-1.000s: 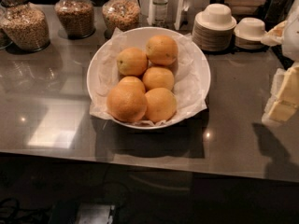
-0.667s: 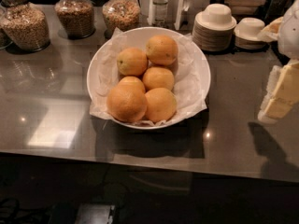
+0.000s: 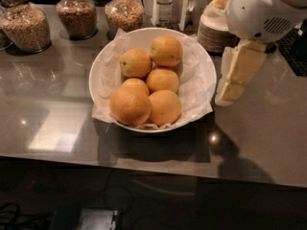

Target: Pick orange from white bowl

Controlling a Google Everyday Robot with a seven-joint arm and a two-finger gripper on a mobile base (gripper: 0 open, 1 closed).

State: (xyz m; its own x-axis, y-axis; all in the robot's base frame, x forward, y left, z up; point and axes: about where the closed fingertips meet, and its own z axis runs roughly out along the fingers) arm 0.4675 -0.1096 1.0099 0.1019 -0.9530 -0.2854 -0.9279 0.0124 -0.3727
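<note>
I should close my gripper on the sides of the orange point(image 3: 167, 51) at the very back of the white bowl, the one nearest the small bottle.
The white bowl point(image 3: 201, 61), wide and lined with crinkled white paper, stands in the middle of the grey counter. Several oranges are piled in it. The nearest orange point(image 3: 130, 105) is at the front left, and another orange point(image 3: 166, 51) lies at the back. My gripper point(image 3: 229, 96) hangs on the right, cream-coloured and pointing down. It is just outside the bowl's right rim, above the counter and beside the paper lining. It holds nothing. The white arm housing point(image 3: 264, 8) is above it at the top right.
Three glass jars of grains point(image 3: 26, 25) point(image 3: 76, 14) point(image 3: 123, 12) stand along the back left. A small bottle point(image 3: 164, 4) is behind the bowl. A stack of plates point(image 3: 211, 30) at the back right is partly hidden by the arm. The counter's front edge point(image 3: 144, 164) runs below the bowl.
The gripper and arm have moved left from the right edge towards the bowl's right rim. The arm housing now covers the stacked bowls. The oranges have not moved.
</note>
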